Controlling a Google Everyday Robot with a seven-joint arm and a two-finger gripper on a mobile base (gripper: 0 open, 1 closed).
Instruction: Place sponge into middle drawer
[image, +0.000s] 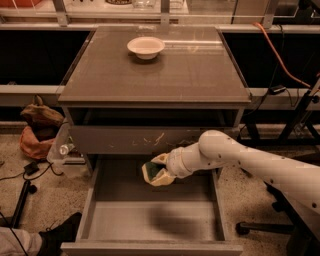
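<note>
The robot's gripper will release the sponge midway (138, 206) along the drawer's bottom, off-centre toward the brown bag. The sponge is now held above the drawer floor.
The middle drawer (115, 222) is pulled open below the cabinet, a wide shallow grey tray with a plain floor. My gripper (157, 173) reaches in from the right on a white arm and hangs over the drawer's back half. It is shut on the sponge (161, 176), whose dark green face shows between pale yellow foam. The sponge is held in the air above the drawer floor, and casts a shadow on the floor toward the front right.
A white bowl (146, 47) sits at the back of the cabinet top (190, 70). The shut drawer front above has whitish scratches (150, 139). A plastic bottle (64, 149) and brown bag (39, 122) lie left; a chair base (270, 227) stands right.
</note>
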